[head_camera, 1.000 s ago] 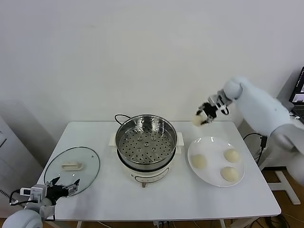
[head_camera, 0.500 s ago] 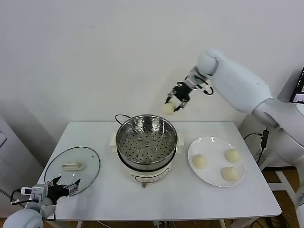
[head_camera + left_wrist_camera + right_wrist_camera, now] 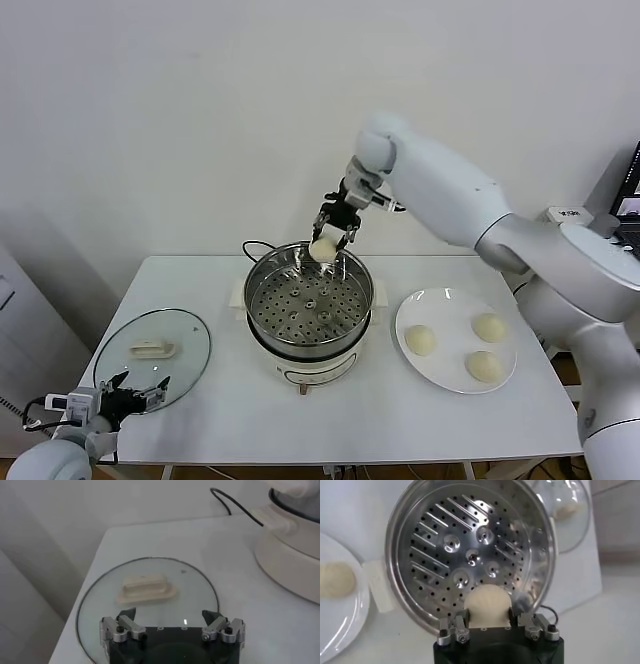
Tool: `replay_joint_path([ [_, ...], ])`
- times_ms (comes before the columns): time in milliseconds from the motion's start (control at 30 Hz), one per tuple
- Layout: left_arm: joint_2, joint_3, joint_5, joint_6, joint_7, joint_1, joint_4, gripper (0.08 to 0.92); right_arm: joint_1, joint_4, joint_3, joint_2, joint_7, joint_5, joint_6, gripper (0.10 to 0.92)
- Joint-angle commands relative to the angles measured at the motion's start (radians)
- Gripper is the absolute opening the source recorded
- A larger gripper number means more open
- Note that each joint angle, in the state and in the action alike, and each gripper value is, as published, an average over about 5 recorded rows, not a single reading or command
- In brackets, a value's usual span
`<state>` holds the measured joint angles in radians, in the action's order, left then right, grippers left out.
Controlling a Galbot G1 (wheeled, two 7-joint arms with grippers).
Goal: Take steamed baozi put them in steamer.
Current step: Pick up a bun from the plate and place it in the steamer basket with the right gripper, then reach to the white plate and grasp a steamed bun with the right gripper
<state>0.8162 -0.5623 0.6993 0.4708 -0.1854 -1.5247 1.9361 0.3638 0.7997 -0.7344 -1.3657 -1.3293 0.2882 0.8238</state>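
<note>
The robot's right gripper should release the baozi on the far part of the steamer's perforated tray (image 3: 310, 276) (image 3: 479, 588), just behind its middle.
My right gripper (image 3: 327, 243) is shut on a pale cream baozi (image 3: 323, 250) and holds it just above the far rim of the steamer (image 3: 308, 305). In the right wrist view the baozi (image 3: 487, 606) sits between the fingers over the perforated tray (image 3: 465, 550). Three more baozi (image 3: 420, 340) (image 3: 489, 327) (image 3: 484, 366) lie on the white plate (image 3: 445, 300) to the right of the steamer. My left gripper (image 3: 135, 397) is parked open and empty at the table's near left corner, by the glass lid (image 3: 150, 587).
The glass lid with cream handle (image 3: 151, 350) lies flat on the table's left side. A black cord (image 3: 252, 246) runs behind the steamer. The table's front edge (image 3: 340, 462) is close. A wall stands behind the table.
My right arm has carried the baozi leftward, from above the plate's far side to just over the steamer's far rim. The left arm has not moved.
</note>
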Motion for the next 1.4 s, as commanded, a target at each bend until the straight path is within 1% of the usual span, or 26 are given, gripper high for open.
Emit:
replay_joint_path([
  [33, 0.001, 0.001, 0.000, 0.000, 0.000, 0.001, 0.000, 0.823, -0.084, 0.010, 0.069, -0.050, -0.006, 0.206, 0.049, 0.501],
  [167, 0.002, 0.001, 0.000, 0.000, 0.000, 0.001, 0.002, 0.823, -0.129, 0.005, 0.120, -0.076, 0.012, 0.325, 0.049, 0.501],
  [433, 0.004, 0.002, 0.000, -0.002, 0.001, -0.001, -0.001, 0.823, -0.168, 0.004, 0.151, -0.100, 0.050, 0.420, 0.049, 0.501],
  [733, 0.008, 0.004, 0.000, -0.002, 0.002, 0.000, 0.001, 0.823, -0.193, 0.000, 0.180, -0.113, 0.084, 0.481, 0.049, 0.505],
  [833, 0.009, 0.004, 0.000, -0.002, 0.002, 0.000, 0.002, 0.823, -0.196, 0.005, 0.183, -0.112, 0.097, 0.490, 0.049, 0.532],
  [900, 0.010, 0.004, 0.000, -0.002, 0.002, -0.001, 0.003, 0.823, -0.198, 0.011, 0.181, -0.109, 0.108, 0.489, 0.049, 0.580],
  [1067, 0.011, 0.003, -0.001, -0.002, 0.001, -0.002, 0.005, 0.823, -0.181, 0.025, 0.156, -0.091, 0.111, 0.414, 0.049, 0.717],
  [1133, 0.012, 0.000, -0.001, -0.002, 0.001, -0.005, 0.007, 0.823, -0.157, 0.028, 0.142, -0.079, 0.110, 0.360, 0.049, 0.772],
  [1200, 0.014, -0.002, -0.001, -0.002, 0.001, -0.008, 0.010, 0.823, -0.116, 0.030, 0.114, -0.058, 0.099, 0.279, 0.049, 0.806],
  [1333, 0.016, -0.007, -0.002, -0.002, 0.000, -0.011, 0.014, 0.823, 0.002, 0.040, 0.008, 0.008, 0.056, 0.049, 0.044, 0.822],
  [1400, 0.017, -0.008, -0.002, -0.002, 0.000, -0.012, 0.015, 0.823, 0.069, 0.035, -0.063, 0.050, 0.039, -0.075, 0.005, 0.822],
])
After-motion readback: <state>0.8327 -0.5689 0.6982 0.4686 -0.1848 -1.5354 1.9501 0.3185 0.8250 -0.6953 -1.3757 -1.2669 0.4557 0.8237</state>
